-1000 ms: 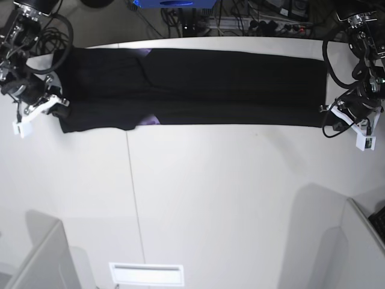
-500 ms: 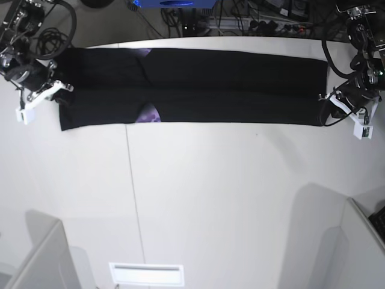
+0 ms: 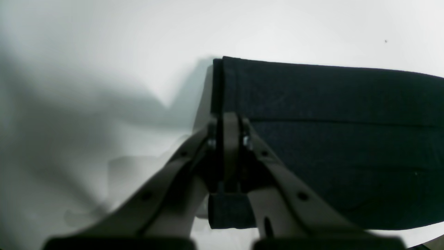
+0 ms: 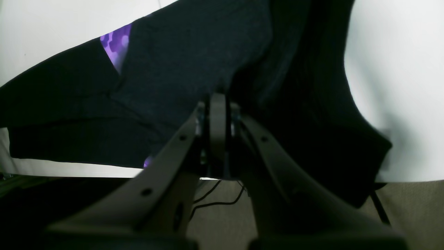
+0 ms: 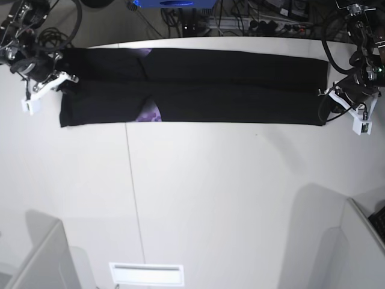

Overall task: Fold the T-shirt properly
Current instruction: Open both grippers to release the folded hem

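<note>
The black T-shirt is by the table's edge nearest my base, so my left gripper should grip its end farther in and both grippers [image 5: 308,96] should move the T-shirt outward.
The black T-shirt [image 5: 228,84] lies as a long flat band across the far part of the white table [image 5: 210,192]. A small patch of purple print [image 5: 148,112] shows at its near edge. My left gripper [image 5: 325,101], on the right of the base view, is shut on the shirt's end edge; the left wrist view shows it [image 3: 227,119] pinching the hem of the shirt [image 3: 329,139]. My right gripper [image 5: 64,82], on the left of the base view, is shut on the other end; the right wrist view shows it [image 4: 216,102] holding the cloth [image 4: 180,62] raised, with the purple print [image 4: 116,43] beyond.
Cables and equipment [image 5: 240,18] lie beyond the table's far edge. Grey panels stand at the near left [image 5: 42,259] and near right [image 5: 361,241] corners. A white slotted plate [image 5: 146,274] sits at the front edge.
Both grippers have moved toward the far side of the table with the shirt's ends in them, the right one more. The purple patch at the near edge shows larger.
</note>
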Tool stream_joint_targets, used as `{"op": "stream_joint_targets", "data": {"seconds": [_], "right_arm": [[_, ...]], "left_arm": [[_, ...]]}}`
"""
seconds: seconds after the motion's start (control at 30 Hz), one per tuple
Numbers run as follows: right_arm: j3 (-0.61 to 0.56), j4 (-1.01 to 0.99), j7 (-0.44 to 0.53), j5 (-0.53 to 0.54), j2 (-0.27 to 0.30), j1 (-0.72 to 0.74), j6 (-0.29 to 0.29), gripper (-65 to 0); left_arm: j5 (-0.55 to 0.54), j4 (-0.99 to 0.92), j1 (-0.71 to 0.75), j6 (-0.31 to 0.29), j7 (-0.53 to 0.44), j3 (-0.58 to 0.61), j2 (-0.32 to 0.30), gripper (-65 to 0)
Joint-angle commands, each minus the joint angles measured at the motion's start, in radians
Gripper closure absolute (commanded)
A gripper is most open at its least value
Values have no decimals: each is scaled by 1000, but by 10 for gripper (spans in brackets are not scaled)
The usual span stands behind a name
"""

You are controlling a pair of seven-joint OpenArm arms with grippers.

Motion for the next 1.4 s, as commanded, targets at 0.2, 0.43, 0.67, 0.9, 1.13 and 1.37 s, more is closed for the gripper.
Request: {"op": "stream_joint_targets", "data": {"seconds": [0.2, 0.43, 0.67, 0.9, 1.13, 1.37], "right_arm": [[9, 13, 13, 12, 14, -14, -20, 0], [9, 13, 13, 12, 14, -27, -107, -30], [10, 16, 24, 8, 21, -27, -108, -242], [-11, 70, 83, -92, 18, -14, -98, -242], [-114, -21, 261, -96, 23, 0, -98, -137], [-122, -180, 275, -113, 24, 40, -98, 0]], "left_arm": [[0, 14, -2, -3, -15, -6, -18, 0], [0, 13, 15, -3, -15, -7, -18, -54], [1, 14, 15, -3, -15, -7, -18, -365], [-8, 37, 7, -3, -16, -9, 2, -536], [0, 25, 1, -2, -19, -7, 117, -77], [1, -42, -3, 1, -22, -4, 158, 0]]}}
